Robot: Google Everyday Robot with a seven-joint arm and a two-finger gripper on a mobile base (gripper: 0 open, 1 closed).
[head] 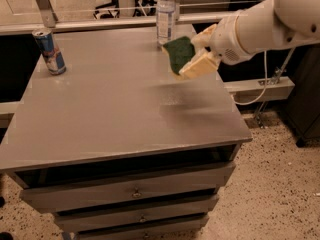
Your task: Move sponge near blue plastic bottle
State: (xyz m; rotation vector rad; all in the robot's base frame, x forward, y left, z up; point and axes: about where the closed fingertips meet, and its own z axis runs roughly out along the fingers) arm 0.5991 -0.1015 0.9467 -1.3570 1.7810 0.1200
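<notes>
Next, I release the sponge on the grey cabinet top [187, 53], beside the plastic bottle's base, on the cable side. The sponge is now held tilted in the air.
The sponge [179, 54], dark green on top with a pale yellow layer, is held tilted in the air above the back right part of the grey cabinet top [115, 109]. My gripper [197, 56] is shut on the sponge from the right, its cream fingers [200, 64] clamped on it. The plastic bottle [165, 14], clear with a white cap, stands upright at the back edge of the top, just left of and behind the sponge, a short gap away.
A blue-and-silver drink can [49, 51] stands at the back left of the top. Drawers [130, 189] face the front below. A rail [100, 24] runs behind the cabinet. A cable [260, 91] hangs at the right over speckled floor.
</notes>
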